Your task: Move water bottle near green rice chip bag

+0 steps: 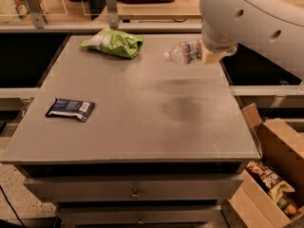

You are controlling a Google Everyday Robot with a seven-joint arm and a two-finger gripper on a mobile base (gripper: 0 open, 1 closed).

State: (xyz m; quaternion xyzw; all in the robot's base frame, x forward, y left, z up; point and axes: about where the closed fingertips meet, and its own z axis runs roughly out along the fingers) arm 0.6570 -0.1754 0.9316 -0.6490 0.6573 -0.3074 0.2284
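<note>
Next, I set my gripper to release the water bottle on the grey table, against the near edge of the green rice chip bag (126, 52).
The water bottle (184, 52) is clear with a label band and lies sideways in the air above the grey table (142, 103), cap pointing left. My gripper (204, 53) holds it by its base end at the table's far right; the white arm hides most of the gripper. The green rice chip bag (114, 42) lies on the table's far left part, a bottle's length or so left of the bottle's cap.
A flat dark blue packet (71, 109) lies near the table's left edge. An open cardboard box (278, 175) with items stands on the floor at the right. A shelf with posts (111, 6) runs behind the table. Drawers are below the tabletop.
</note>
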